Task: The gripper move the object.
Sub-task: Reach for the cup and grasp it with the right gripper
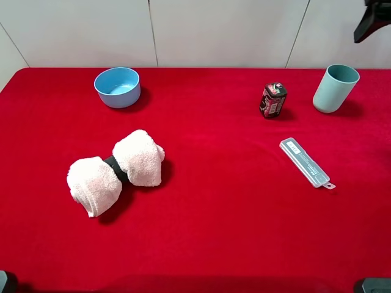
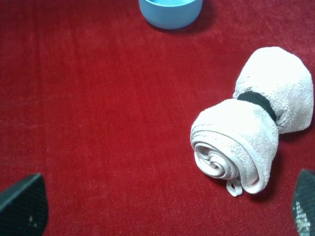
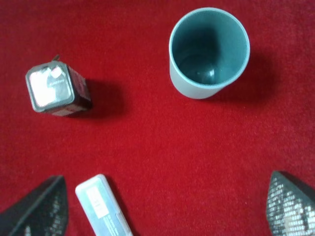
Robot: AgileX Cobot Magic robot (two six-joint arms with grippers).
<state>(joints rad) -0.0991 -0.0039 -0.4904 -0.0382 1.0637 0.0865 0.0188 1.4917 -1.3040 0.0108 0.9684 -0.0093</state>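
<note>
My right gripper will close on the tumbler's rim [image 1: 358,77] [image 3: 247,59], on the side away from the dark red carton, with one finger inside the tumbler.
The object, a pale teal-green tumbler [image 1: 335,88], stands upright and empty at the back right of the red cloth. Seen from above in the right wrist view, the tumbler [image 3: 209,54] is well clear of my right gripper [image 3: 165,209], which hangs open above the cloth with nothing between its fingers. A black part of the right arm [image 1: 372,21] shows at the top right corner, above the tumbler. My left gripper [image 2: 162,211] is open too, over bare cloth beside a rolled white towel [image 2: 251,132].
A dark red carton [image 1: 273,100] stands left of the tumbler. A clear flat plastic case [image 1: 306,162] lies in front of them. A light-blue bowl [image 1: 117,86] sits at the back left. The rolled towel [image 1: 116,172], bound by a black band, lies front left.
</note>
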